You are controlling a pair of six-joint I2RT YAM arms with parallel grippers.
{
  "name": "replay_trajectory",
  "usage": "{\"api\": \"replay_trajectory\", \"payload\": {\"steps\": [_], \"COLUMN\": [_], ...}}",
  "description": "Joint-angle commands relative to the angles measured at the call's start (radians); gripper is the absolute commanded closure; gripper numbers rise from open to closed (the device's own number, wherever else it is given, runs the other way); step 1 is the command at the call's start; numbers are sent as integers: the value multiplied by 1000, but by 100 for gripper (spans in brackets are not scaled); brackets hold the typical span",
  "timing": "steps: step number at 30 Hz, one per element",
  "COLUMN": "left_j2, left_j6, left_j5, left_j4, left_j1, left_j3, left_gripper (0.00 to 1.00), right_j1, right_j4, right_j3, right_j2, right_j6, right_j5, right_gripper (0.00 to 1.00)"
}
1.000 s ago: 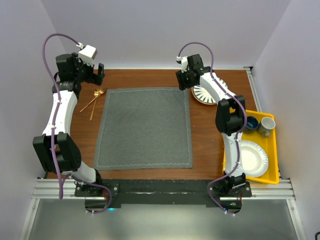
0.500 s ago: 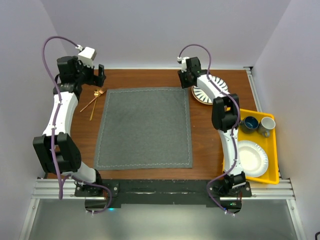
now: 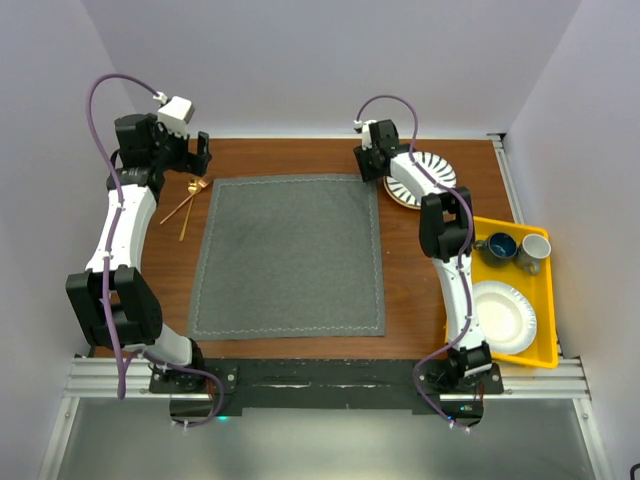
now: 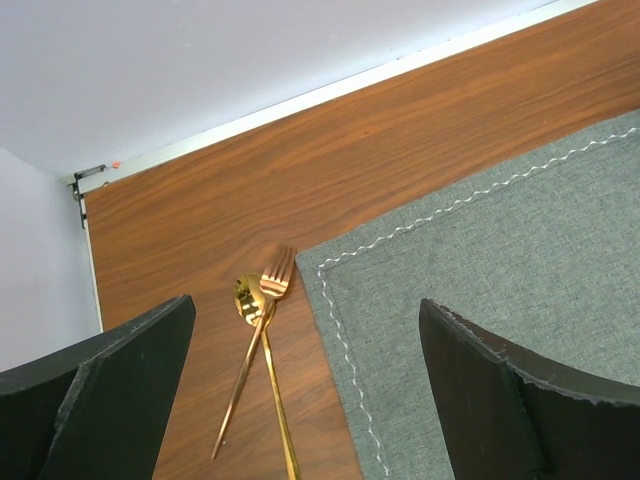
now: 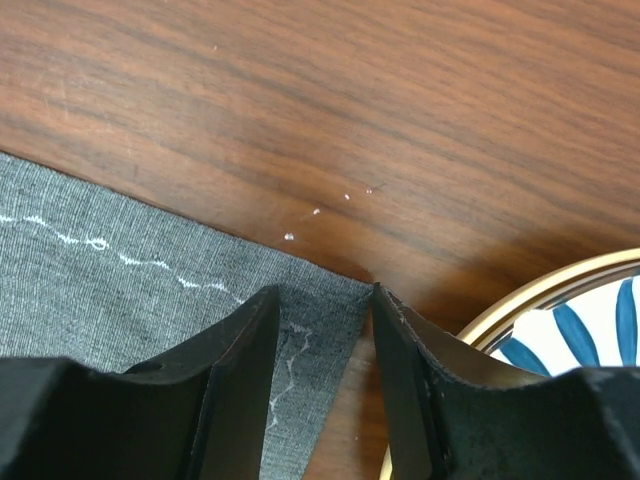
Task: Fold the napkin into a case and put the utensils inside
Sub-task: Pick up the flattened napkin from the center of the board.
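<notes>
My left gripper is to go next to the dark grey napkin's far corner (image 3: 217,182) (image 4: 312,273) beside the gold fork and close there, because the napkin needs folding first.
The dark grey napkin (image 3: 290,255) lies flat and unfolded on the wooden table; no folded case shows. The two gold utensils (image 3: 187,203), a spoon and a fork, lie crossed just left of its far left corner. My left gripper (image 3: 200,152) is open and empty, held above that corner; in the left wrist view the utensils (image 4: 258,340) and napkin (image 4: 500,260) lie between its fingers. My right gripper (image 3: 368,165) is low at the napkin's far right corner. In the right wrist view its jaws (image 5: 325,295) stand slightly apart, straddling the corner of the napkin (image 5: 120,280).
A blue-striped plate (image 3: 425,178) sits just right of the right gripper and shows in the right wrist view (image 5: 560,330). A yellow tray (image 3: 545,300) at the right edge holds a white paper plate (image 3: 505,315), a blue cup (image 3: 500,245) and a grey mug (image 3: 533,250).
My right gripper has shifted a little back and right and come down onto the napkin's far right corner. The left arm has barely moved.
</notes>
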Motion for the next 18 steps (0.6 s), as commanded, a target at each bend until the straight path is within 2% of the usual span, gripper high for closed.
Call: {"api": "replay_trajectory", "payload": {"steps": [1,4,5,7,10,11,15,18], "left_j2": [8,68,89,163,252,272,402,476], "left_j6": [5,2,5,8,37,42,65,80], "left_j5": [-10,-23,-32,-32,5,5,-12,-47], "left_j4": [24,1,-35,-100,-164,-166,-204,-218], "left_j1": [2,3,3,3,3,5,-1,-7], "left_j3": [34,77,118,166,249,275,350,382], "left_gripper": [0,2,4,6,12,15,38,44], "right_j1": [-4,-4,-3,-4,-4,-4,-3,-1], "right_j4": [13,-1,-4,-4,2,4,15,22], "right_j3": [52,50,55,61,78,82,69,44], "right_j2": [8,14,14,11,0,-4,-38,-64], "right_j6": [-4,-7,-9,-3,2,4,1,-3], "right_j5": [19,-1,-11,-18,-33,-31,-73,-90], "right_gripper": [57,68,78,88,95,100,100,100]}}
